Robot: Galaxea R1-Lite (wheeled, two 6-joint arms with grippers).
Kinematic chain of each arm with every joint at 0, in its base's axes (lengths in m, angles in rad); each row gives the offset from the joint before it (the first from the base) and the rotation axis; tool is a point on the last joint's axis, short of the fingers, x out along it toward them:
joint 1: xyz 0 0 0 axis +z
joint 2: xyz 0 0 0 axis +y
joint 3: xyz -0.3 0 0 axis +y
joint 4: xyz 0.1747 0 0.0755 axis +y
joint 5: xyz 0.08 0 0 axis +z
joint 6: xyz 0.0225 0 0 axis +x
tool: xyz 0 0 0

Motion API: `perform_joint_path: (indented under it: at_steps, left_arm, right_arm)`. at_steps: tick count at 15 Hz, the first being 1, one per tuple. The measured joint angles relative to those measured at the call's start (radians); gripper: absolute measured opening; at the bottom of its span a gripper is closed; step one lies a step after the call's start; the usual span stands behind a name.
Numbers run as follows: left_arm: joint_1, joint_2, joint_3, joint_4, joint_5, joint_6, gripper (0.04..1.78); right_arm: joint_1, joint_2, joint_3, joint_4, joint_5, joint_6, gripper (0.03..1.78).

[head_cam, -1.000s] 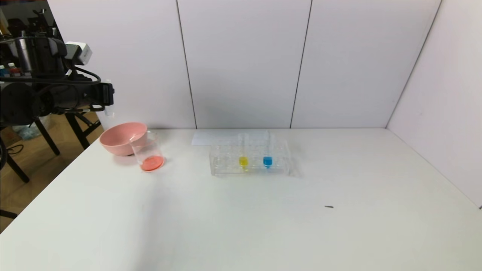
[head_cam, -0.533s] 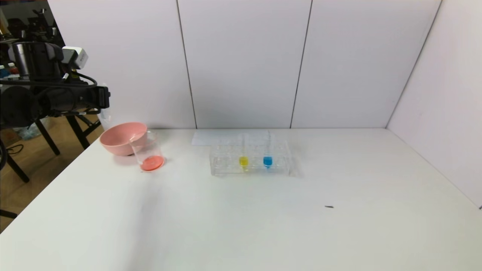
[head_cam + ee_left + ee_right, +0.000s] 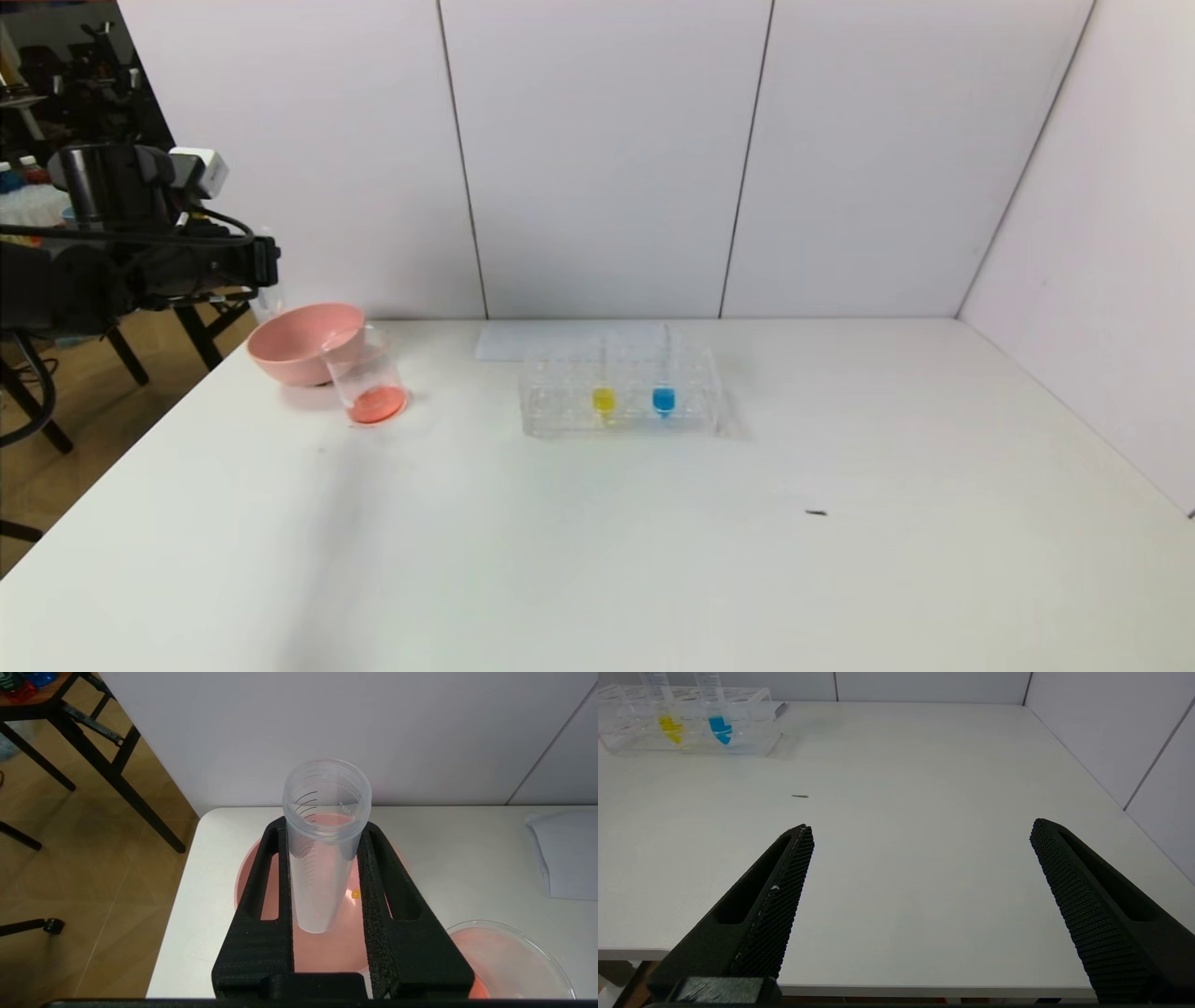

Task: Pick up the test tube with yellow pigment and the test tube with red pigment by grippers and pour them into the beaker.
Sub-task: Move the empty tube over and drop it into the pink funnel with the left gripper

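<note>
My left gripper needs to let go of the clear tube inside the pink bowl (image 3: 303, 332) (image 3: 307, 899), where the tube will come to lie on the bowl's bottom.
My left gripper (image 3: 267, 263) (image 3: 323, 826) is shut on a clear tube (image 3: 322, 858) that looks empty, held over the pink bowl (image 3: 297, 342) (image 3: 327, 952). No tube with red pigment is in view. The beaker (image 3: 366, 375) (image 3: 509, 961) stands against the bowl with a layer of red-orange liquid at its bottom. The test tube with yellow pigment (image 3: 603, 392) (image 3: 668, 718) stands upright in the clear rack (image 3: 560, 411). My right gripper (image 3: 922, 826) hangs open over the table's near edge, out of the head view.
A blue-liquid tube (image 3: 663, 397) (image 3: 717, 718) stands beside the yellow one in the rack. A small orange drop (image 3: 356, 894) lies inside the bowl. A white sheet (image 3: 523, 341) lies behind the rack, and a dark speck (image 3: 816, 512) on the table. The table's left edge runs beside the bowl.
My left arm has come down a little with the tube, closer to the pink bowl. Nothing on the table has moved.
</note>
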Motion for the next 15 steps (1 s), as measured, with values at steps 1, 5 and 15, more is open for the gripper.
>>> perform_joint_path:
  at_steps: [1, 5, 15]
  left_arm:
    - [0.002, 0.016, -0.001, -0.015, -0.012, -0.003, 0.44]
    - [0.006, 0.073, -0.020, -0.039, -0.031, -0.013, 0.44]
    - [0.022, 0.198, -0.092, -0.042, -0.080, -0.019, 0.44]
  right_arm:
    - [0.000, 0.000, 0.000, 0.000, 0.000, 0.000, 1.70]
    - [0.000, 0.000, 0.000, 0.000, 0.000, 0.000, 1.70]
    - [0.000, 0.000, 0.000, 0.000, 0.000, 0.000, 1.70]
